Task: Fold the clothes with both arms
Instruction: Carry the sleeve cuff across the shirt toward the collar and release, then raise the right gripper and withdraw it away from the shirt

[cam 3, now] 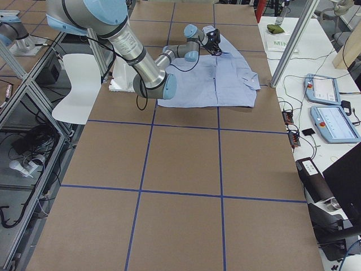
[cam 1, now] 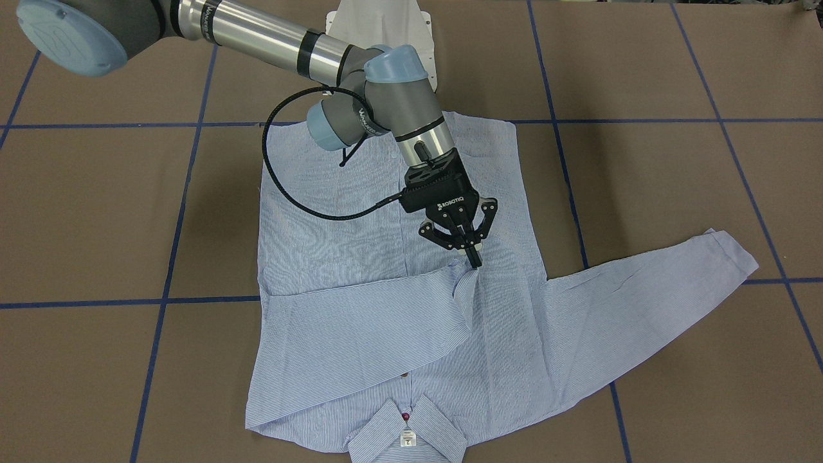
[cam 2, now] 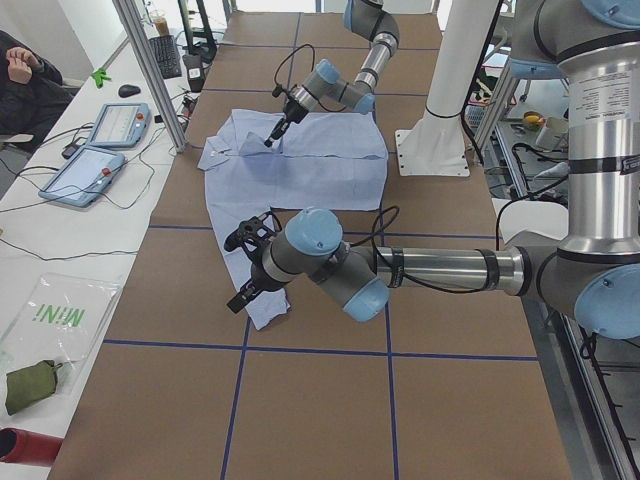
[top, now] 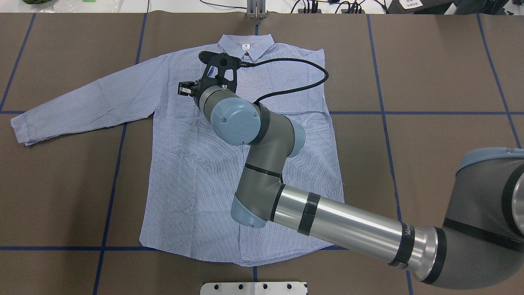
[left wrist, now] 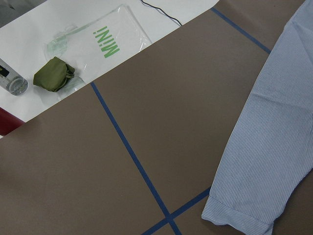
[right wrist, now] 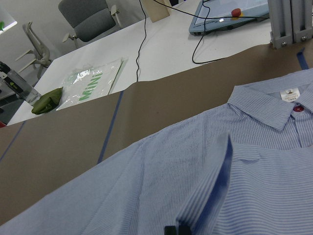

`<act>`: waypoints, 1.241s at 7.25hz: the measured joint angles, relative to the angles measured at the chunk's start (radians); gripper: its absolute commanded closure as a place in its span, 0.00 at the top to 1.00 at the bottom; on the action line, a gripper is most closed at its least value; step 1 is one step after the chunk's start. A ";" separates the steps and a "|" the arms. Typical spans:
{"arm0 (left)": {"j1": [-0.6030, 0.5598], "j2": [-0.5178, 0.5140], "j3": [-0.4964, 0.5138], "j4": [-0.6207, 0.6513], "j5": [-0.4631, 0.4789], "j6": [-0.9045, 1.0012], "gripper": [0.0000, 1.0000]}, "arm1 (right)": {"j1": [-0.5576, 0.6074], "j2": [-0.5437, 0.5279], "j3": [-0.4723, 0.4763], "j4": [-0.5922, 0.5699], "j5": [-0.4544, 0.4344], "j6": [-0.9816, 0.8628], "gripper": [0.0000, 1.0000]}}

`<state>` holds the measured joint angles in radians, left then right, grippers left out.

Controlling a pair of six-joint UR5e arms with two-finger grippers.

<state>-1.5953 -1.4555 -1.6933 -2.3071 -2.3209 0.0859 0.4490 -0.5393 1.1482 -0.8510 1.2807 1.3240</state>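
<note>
Next, I move my left gripper to the shirt's stretched-out sleeve and close it on the cuff's corner [cam 1: 719, 234] [left wrist: 268, 228] nearest the robot.
The light blue striped shirt [cam 1: 334, 244] lies front up on the brown table, with its collar [cam 1: 408, 431] on the side away from the robot. One sleeve is folded across the chest. My right gripper [cam 1: 474, 257] is shut on that sleeve's cuff end over the chest; it also shows in the overhead view [top: 184, 88]. The right wrist view shows its fingertips [right wrist: 171, 229] close together on the cloth. The other sleeve [top: 82, 106] lies stretched out flat. My left gripper [cam 2: 240, 300] shows only in the exterior left view, above that sleeve's cuff [left wrist: 239, 218]. It is wide open.
The white pedestal base [top: 254, 288] stands at the robot's edge of the table. Blue tape lines cross the table. A white side bench holds a clear bag with a green pouch [left wrist: 54, 73] and two tablets [cam 2: 110, 125]. A person [cam 2: 20, 60] sits by it.
</note>
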 measured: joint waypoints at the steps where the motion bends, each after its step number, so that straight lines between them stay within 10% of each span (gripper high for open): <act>1: 0.000 0.001 0.001 0.000 0.000 0.000 1.00 | -0.004 0.059 -0.002 -0.162 0.003 0.017 0.99; 6: 0.000 -0.009 0.012 -0.009 0.000 -0.003 1.00 | 0.139 0.101 0.024 -0.558 0.226 -0.037 0.99; 9: 0.027 -0.017 0.033 -0.110 0.001 -0.058 1.00 | 0.345 -0.129 0.305 -0.663 0.497 -0.298 1.00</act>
<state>-1.5679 -1.4721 -1.6606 -2.4169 -2.3202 0.0279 0.7943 -0.6682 1.4530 -1.5143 1.7780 1.0257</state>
